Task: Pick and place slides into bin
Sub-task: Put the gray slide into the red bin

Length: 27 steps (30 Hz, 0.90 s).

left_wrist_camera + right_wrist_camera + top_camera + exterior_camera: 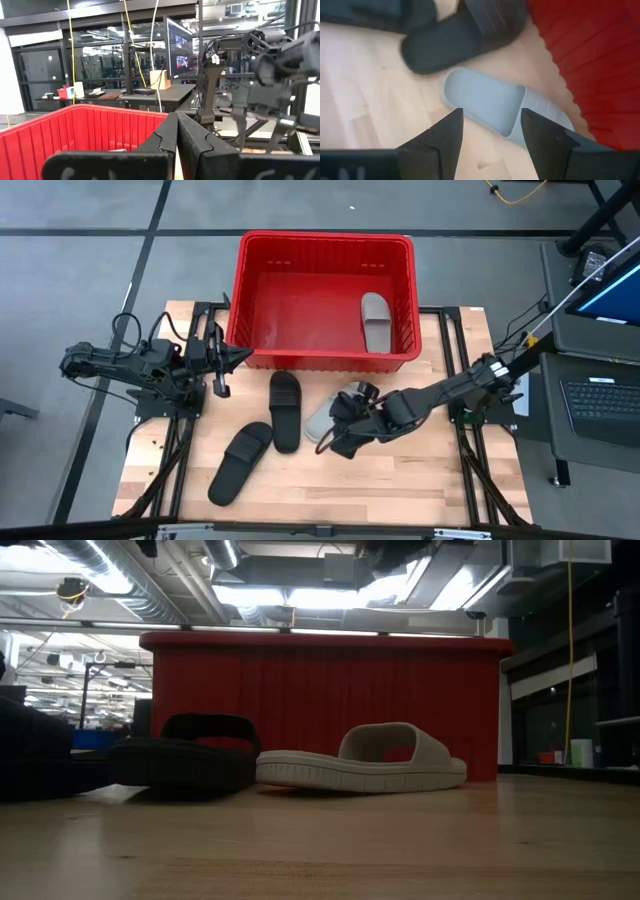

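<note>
My right gripper will grip the grey slide on the table at the heel-side edge of the strap (337,402) (514,119).
The red bin (325,295) stands at the table's far middle, and one light grey slide (376,320) lies on its floor at the right. A second grey slide (322,418) lies sole down on the table and also shows in the low view (365,765). Two black slides lie to its left, one (285,410) nearer the bin and one (240,462) nearer the front edge. My right gripper (492,135) is open and hovers over the grey slide (485,100) on the table, a finger on either side. My left gripper (177,135) is shut and empty by the bin's near left corner (240,355).
The bin's near wall (320,700) rises just behind the slides. The black slide (460,35) lies close beside the grey one. There is bare wood (400,480) at the table's near right. Desks and monitors stand beyond the table's right edge (600,330).
</note>
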Each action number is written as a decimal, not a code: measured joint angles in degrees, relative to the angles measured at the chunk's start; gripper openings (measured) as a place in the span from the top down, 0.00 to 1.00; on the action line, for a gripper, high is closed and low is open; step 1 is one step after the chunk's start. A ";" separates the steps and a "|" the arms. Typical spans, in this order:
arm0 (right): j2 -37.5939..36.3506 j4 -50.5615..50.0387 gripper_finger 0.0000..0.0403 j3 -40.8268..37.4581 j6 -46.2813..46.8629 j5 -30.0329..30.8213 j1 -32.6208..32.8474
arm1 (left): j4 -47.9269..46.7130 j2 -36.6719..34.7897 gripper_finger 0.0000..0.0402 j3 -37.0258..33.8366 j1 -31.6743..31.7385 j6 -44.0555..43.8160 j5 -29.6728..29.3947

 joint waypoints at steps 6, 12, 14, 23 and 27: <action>3.28 -0.07 0.50 0.00 2.84 0.15 -1.30 | -0.01 0.00 0.99 0.00 0.00 0.00 2.65; 6.00 -0.09 0.50 -0.02 8.55 0.11 -3.37 | -0.04 0.00 0.99 0.01 0.00 0.20 2.99; 6.45 0.00 0.50 -0.02 10.20 -2.07 -4.49 | -0.11 0.00 0.99 0.01 0.00 0.57 3.00; 6.85 -0.44 0.50 -0.02 12.58 -10.28 -10.33 | -2.69 0.00 0.99 0.02 0.00 0.50 3.02; 6.87 -0.53 0.50 -0.02 12.10 -10.45 -11.98 | -3.77 0.00 0.99 0.02 0.00 0.55 3.02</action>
